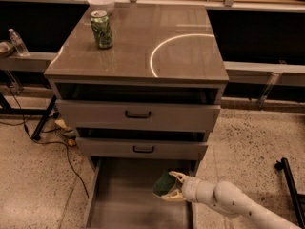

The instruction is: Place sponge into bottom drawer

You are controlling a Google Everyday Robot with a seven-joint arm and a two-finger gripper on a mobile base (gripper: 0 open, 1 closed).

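I should release the sponge from my gripper on the bottom drawer's inside (159,194), toward the side nearest my arm.
The sponge (164,184), dark green on top with a pale yellow edge, is held between the fingers of my gripper (173,186). The gripper reaches in from the lower right on a white arm and is shut on the sponge. It hangs over the right side of the bottom drawer (124,202), a wide shallow grey tray pulled out at the foot of the cabinet. The sponge is a little above the drawer floor, near its right wall.
Two upper grey drawers with black handles (138,114) are slightly open above. A green drink can (102,29) and a white bowl (101,4) stand on the cabinet top. Cables (57,137) lie on the floor at left. A black stand (289,185) is at right.
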